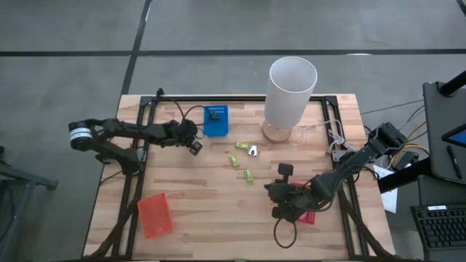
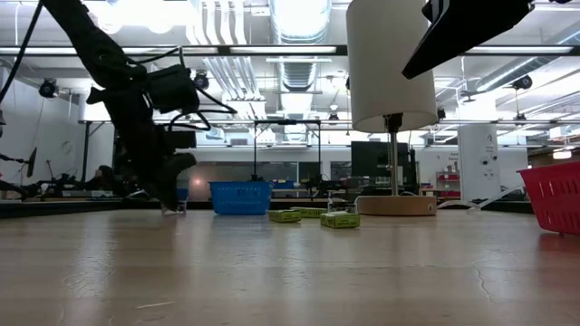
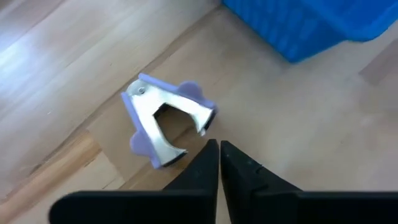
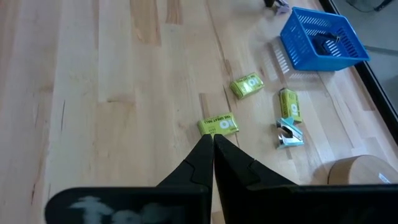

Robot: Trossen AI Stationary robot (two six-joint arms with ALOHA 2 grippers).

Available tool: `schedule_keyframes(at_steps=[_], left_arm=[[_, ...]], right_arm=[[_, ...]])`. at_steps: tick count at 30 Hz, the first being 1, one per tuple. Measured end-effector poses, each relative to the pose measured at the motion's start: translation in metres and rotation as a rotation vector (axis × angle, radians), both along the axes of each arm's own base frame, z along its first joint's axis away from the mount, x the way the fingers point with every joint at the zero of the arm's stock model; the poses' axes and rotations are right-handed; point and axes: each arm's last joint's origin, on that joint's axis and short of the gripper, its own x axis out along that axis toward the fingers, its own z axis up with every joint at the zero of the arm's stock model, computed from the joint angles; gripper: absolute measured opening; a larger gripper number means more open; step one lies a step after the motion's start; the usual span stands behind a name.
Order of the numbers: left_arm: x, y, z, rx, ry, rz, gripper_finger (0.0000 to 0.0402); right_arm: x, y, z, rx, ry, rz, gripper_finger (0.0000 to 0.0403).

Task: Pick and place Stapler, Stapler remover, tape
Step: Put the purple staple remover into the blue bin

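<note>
I can see my left gripper's shut fingers beside the stapler remover's claw end, so I should open them, move over and pinch the stapler remover's jaw farther from the blue basket (image 3: 149,132).
A purple and silver stapler remover (image 3: 163,126) lies on its side on the wooden table (image 1: 204,196), close to the blue basket (image 1: 215,121). My left gripper (image 3: 219,147) is shut with nothing between its fingers, its tips down at the table right beside the remover's claw end; in the high view my left gripper (image 1: 195,148) hides the remover. A second, silver stapler remover (image 4: 288,134) lies among three small green boxes (image 4: 219,124). My right gripper (image 4: 213,140) hangs shut above the table, short of the nearest box. Something dark (image 4: 326,41) lies in the basket. No tape shows. My left gripper comes slanting down with its shut fingertips (image 3: 210,150) right beside the stapler remover's open claw end (image 3: 202,122). I cannot tell whether they touch it. The remover lies flat on the table.
A lamp with a tall white shade (image 1: 291,89) and round wooden base (image 2: 396,205) stands at the far middle. One red basket (image 1: 155,215) lies near the front left, another (image 2: 553,195) under my right arm. Cables run along the far edge.
</note>
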Motion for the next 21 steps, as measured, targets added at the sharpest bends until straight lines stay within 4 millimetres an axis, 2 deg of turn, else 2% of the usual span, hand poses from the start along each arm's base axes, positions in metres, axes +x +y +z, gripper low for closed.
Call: schedule_keyframes(at_steps=[4, 9, 15, 21], left_arm=[[0.001, 0.000, 0.008, -0.013, -0.028, -0.006, 0.0007], [-0.005, 0.000, 0.019, 0.025, -0.079, 0.141, 0.0018], [-0.013, 0.000, 0.028, 0.100, -0.124, 0.263, 0.0063], [-0.016, 0.000, 0.015, 0.073, -0.058, 0.301, 0.0126]], right_arm=[[0.000, 0.000, -0.001, -0.002, 0.003, 0.000, 0.0008], [0.000, 0.000, -0.001, -0.003, 0.003, 0.000, 0.0008], [-0.001, 0.000, -0.001, -0.003, 0.003, 0.000, 0.0008], [0.000, 0.000, -0.001, -0.001, 0.001, 0.000, 0.0008]])
